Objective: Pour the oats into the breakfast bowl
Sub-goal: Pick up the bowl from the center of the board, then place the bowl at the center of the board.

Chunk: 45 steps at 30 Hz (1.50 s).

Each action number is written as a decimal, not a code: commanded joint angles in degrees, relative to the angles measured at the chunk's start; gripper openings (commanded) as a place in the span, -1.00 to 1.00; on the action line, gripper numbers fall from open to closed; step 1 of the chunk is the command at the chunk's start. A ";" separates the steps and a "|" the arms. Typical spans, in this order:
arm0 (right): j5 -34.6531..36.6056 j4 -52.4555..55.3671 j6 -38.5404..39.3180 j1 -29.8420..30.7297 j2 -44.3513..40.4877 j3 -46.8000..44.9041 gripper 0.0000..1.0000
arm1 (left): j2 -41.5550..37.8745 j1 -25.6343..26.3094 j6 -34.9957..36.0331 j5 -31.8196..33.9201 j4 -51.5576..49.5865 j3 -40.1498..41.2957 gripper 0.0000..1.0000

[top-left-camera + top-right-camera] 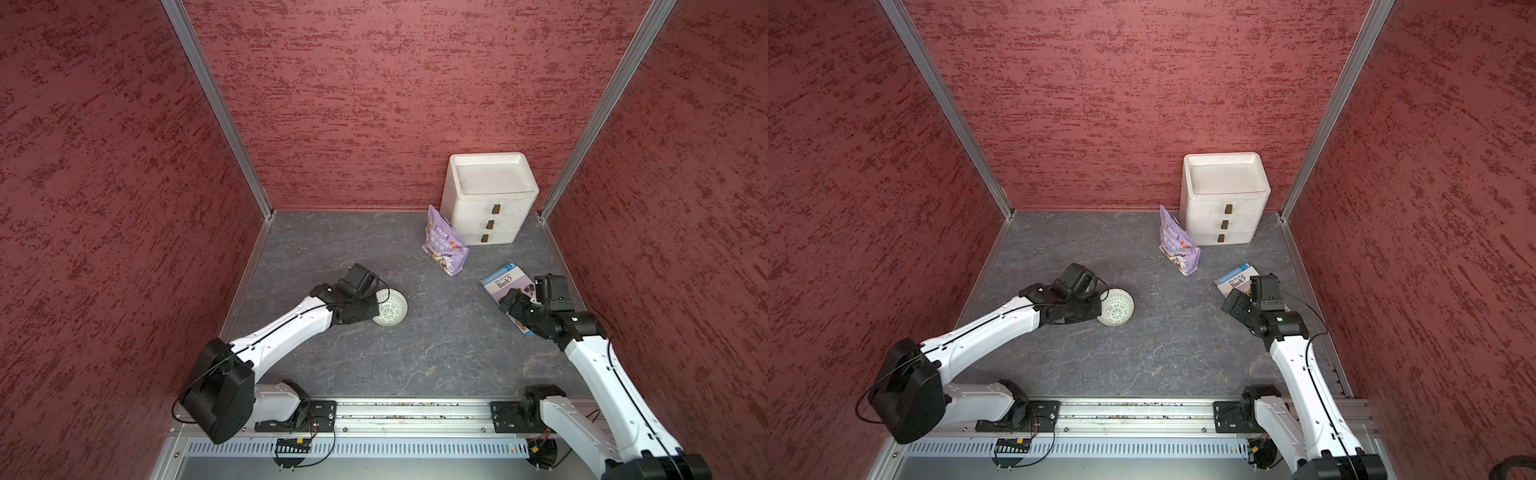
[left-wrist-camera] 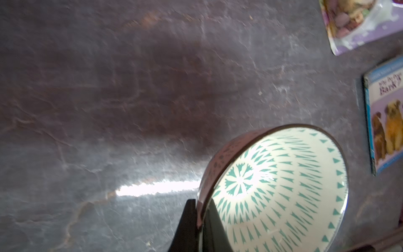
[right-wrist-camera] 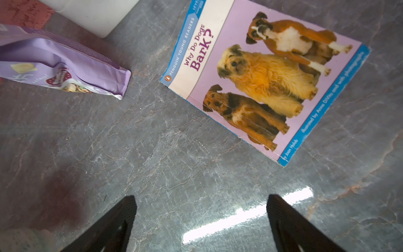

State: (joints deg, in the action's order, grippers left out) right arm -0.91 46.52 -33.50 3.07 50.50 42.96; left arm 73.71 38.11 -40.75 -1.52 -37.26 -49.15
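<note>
Next, my left gripper sets the breakfast bowl down and lets go of it on the bare table a little nearer the front metal rail [image 1: 396, 338].
The breakfast bowl [image 1: 392, 307] [image 1: 1118, 308], white with a patterned inside, is held in the air left of the table's middle and looks slightly tipped. My left gripper [image 1: 374, 304] [image 2: 201, 209] is shut on its rim, one finger inside and one outside, as the left wrist view shows on the bowl [image 2: 283, 185]. The oats are hidden inside the lilac pouch [image 1: 444, 243] [image 1: 1177, 245] [image 3: 61, 63], which stands at the back right. My right gripper [image 1: 510, 305] [image 3: 200, 207] is open and empty over bare table, beside the book and apart from the pouch.
A white three-drawer box [image 1: 488, 195] [image 1: 1223, 195] stands in the back right corner just behind the pouch. A blue dog book [image 1: 505, 282] [image 3: 261, 76] lies flat near the right wall, partly under my right wrist. Red walls close in three sides.
</note>
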 commanded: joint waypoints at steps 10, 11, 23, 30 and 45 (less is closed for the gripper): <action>-1.99 2.98 2.05 0.17 -2.80 3.83 0.97 | 1.50 13.36 -11.56 5.82 -4.24 2.13 -1.00; -1.92 3.15 2.22 0.16 -3.46 3.66 0.97 | 1.66 13.51 -11.66 6.25 -4.57 1.85 -1.00; -4.02 1.41 4.12 0.31 -7.31 3.85 0.97 | 4.22 14.04 -12.45 8.67 -2.66 2.08 -1.00; -7.35 0.01 7.42 2.04 -3.59 7.00 0.97 | 5.86 12.94 -12.18 10.20 -1.67 2.07 -0.74; -7.95 -25.03 20.22 11.21 6.20 10.31 0.97 | -7.02 9.16 -8.54 9.17 -3.39 4.82 0.53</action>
State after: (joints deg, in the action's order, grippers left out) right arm -7.09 33.87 -18.61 13.21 54.78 54.81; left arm 68.86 47.81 -50.39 6.59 -39.64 -45.32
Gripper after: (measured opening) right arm 0.985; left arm 0.746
